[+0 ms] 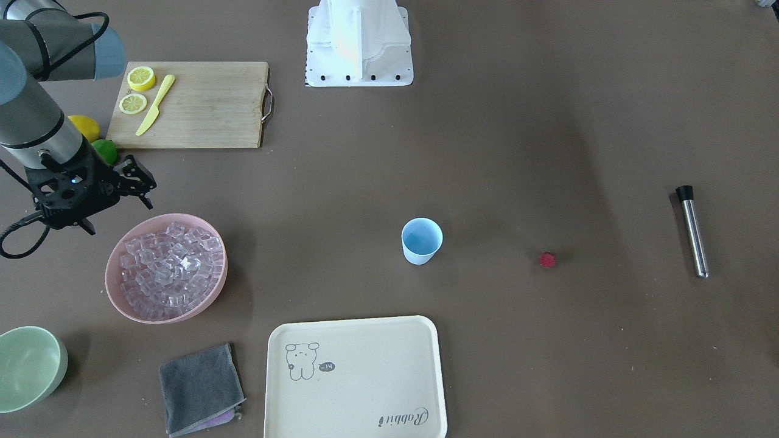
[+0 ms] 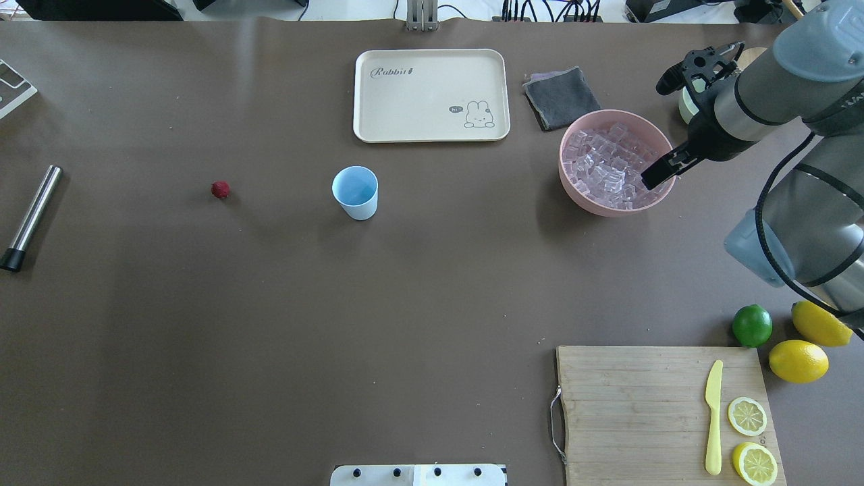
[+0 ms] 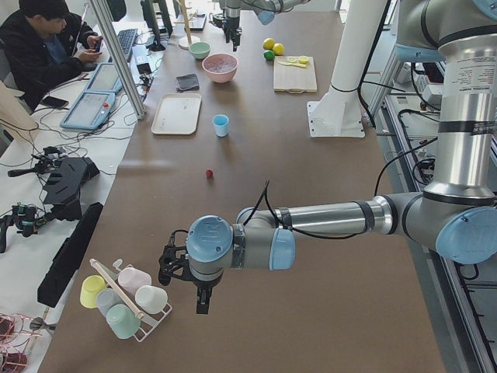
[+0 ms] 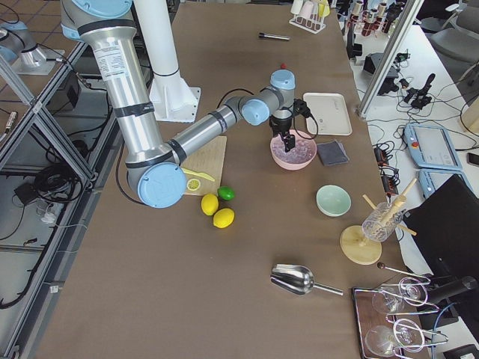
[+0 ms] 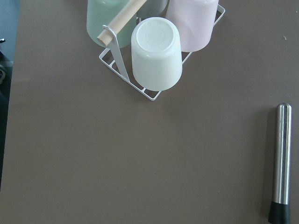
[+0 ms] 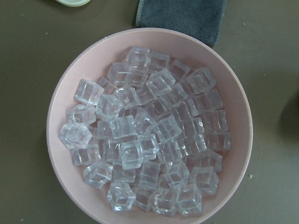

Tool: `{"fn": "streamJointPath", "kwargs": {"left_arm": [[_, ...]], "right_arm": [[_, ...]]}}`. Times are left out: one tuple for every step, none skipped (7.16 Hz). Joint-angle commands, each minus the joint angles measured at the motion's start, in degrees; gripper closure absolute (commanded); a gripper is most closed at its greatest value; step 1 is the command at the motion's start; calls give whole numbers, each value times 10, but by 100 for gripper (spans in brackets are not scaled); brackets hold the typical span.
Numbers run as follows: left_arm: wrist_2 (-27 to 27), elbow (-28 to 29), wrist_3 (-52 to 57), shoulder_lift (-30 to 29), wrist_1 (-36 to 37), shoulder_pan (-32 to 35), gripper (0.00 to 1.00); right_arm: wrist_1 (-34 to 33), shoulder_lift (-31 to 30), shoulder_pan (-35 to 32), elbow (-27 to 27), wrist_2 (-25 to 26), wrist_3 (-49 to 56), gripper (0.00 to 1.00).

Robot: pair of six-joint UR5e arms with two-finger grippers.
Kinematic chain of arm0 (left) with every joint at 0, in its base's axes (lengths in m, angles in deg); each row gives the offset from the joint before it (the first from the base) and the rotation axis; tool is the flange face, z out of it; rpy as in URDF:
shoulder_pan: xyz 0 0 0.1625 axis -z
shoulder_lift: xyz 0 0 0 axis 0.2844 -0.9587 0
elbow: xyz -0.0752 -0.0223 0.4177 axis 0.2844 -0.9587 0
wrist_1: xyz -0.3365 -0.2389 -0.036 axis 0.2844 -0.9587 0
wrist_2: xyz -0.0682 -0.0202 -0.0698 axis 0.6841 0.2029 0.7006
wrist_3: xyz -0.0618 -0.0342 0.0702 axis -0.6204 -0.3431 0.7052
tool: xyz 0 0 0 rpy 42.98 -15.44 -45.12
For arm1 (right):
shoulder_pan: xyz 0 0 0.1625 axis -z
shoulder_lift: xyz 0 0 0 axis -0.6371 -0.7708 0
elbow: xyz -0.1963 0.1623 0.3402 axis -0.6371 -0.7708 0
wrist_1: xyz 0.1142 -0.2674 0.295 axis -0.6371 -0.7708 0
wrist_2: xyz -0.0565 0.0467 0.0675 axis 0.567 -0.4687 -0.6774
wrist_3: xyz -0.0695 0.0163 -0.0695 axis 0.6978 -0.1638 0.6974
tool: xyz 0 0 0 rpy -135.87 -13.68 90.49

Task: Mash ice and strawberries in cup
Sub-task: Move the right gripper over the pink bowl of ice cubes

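A clear ice cube (image 1: 182, 265) (image 6: 124, 126) is near the middle of the pink bowl, slightly toward the light-blue cup. Next, my right gripper closes on it.
The light-blue cup (image 1: 421, 240) stands upright near the table's middle, also in the overhead view (image 2: 356, 192). One red strawberry (image 1: 548, 260) lies alone on the table beside it (image 2: 220, 190). Clear ice cubes (image 6: 149, 140) fill a pink bowl (image 2: 574, 196). My right gripper (image 1: 143, 180) hangs just above the bowl's robot-side rim, looks open and holds nothing. My left gripper (image 3: 203, 301) hovers far off at the table's end beside a cup rack; it is open. A steel muddler (image 2: 30, 216) lies near it.
A cream tray (image 2: 432, 94) and a grey cloth (image 2: 560, 98) lie beyond the cup. A pale green bowl (image 1: 30, 365) sits past the pink bowl. A cutting board (image 2: 641, 405) carries lemon slices and a yellow knife, with a lime (image 2: 752, 325) and lemons beside it.
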Motion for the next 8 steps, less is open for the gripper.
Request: {"fn": "streamJointPath", "kwargs": {"left_arm": [[0,-2,1,0,0,4,1],[0,-6,1,0,0,5,1],[0,-6,1,1,0,5,1],[1,-6,2,1,0,6,1],[2,-12,2,1,-1,12,1],[1,-17,2,4,-1,13,1],[1,-29,1,13,-6,14,1],[1,-28,1,13,-7,14,1]], "right_arm": [[25,25,5,-40,9,31,0],[68,26,5,-55,4,27,0],[110,26,18,-64,6,26,0],[121,25,20,-65,7,25,0],[124,26,26,-69,23,28,1],[124,26,29,-73,28,31,1],[123,28,30,-82,31,44,2],[122,33,30,-88,31,73,5]]}}
